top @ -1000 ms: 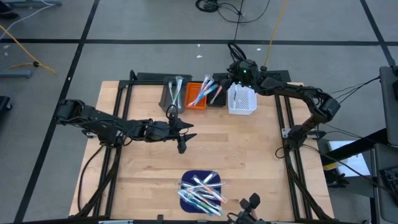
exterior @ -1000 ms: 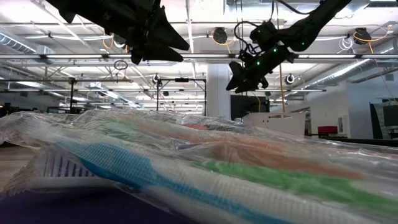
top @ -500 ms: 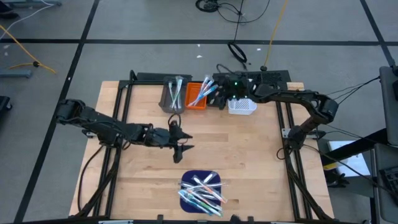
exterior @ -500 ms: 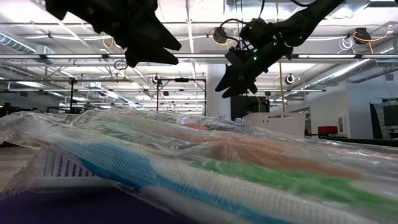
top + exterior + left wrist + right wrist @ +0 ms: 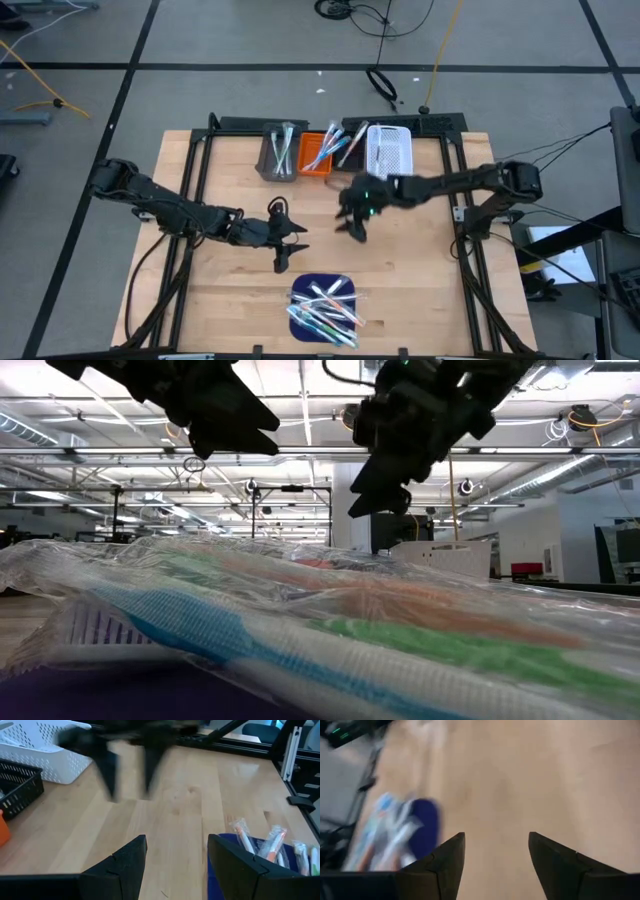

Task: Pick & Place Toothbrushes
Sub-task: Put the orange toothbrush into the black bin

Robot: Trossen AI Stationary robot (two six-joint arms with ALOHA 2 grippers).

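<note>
The robot's right gripper should next move to the top white-and-orange toothbrush on the dark blue mat and close on the orange part of its handle point(image 5: 346, 311) point(image 5: 394, 861).
The toothbrushes point(image 5: 322, 308) lie in a loose pile, each in clear wrapping, on a dark blue mat point(image 5: 340, 284) near the table's near edge; they fill the low view's foreground point(image 5: 300, 620). My left gripper point(image 5: 283, 262) hovers open just left of and beyond the pile, which shows in its wrist view point(image 5: 270, 842). My right gripper point(image 5: 352, 228) hangs open above the table's middle, right of the left gripper and farther from the pile point(image 5: 385, 830). Nothing sits between either pair of fingers.
Along the far edge stands a row of bins: grey point(image 5: 277, 152) and orange point(image 5: 318, 152) with toothbrushes in them, black point(image 5: 350, 150) and white point(image 5: 389, 150). Bare wood lies between the bins and the mat. The two grippers hang close together point(image 5: 127, 770).
My right gripper has swung quickly from above the black bin at the far edge toward the table's middle and the near edge, turning as it went and sinking a little. My left gripper has drifted a short way toward the near edge and the pile.
</note>
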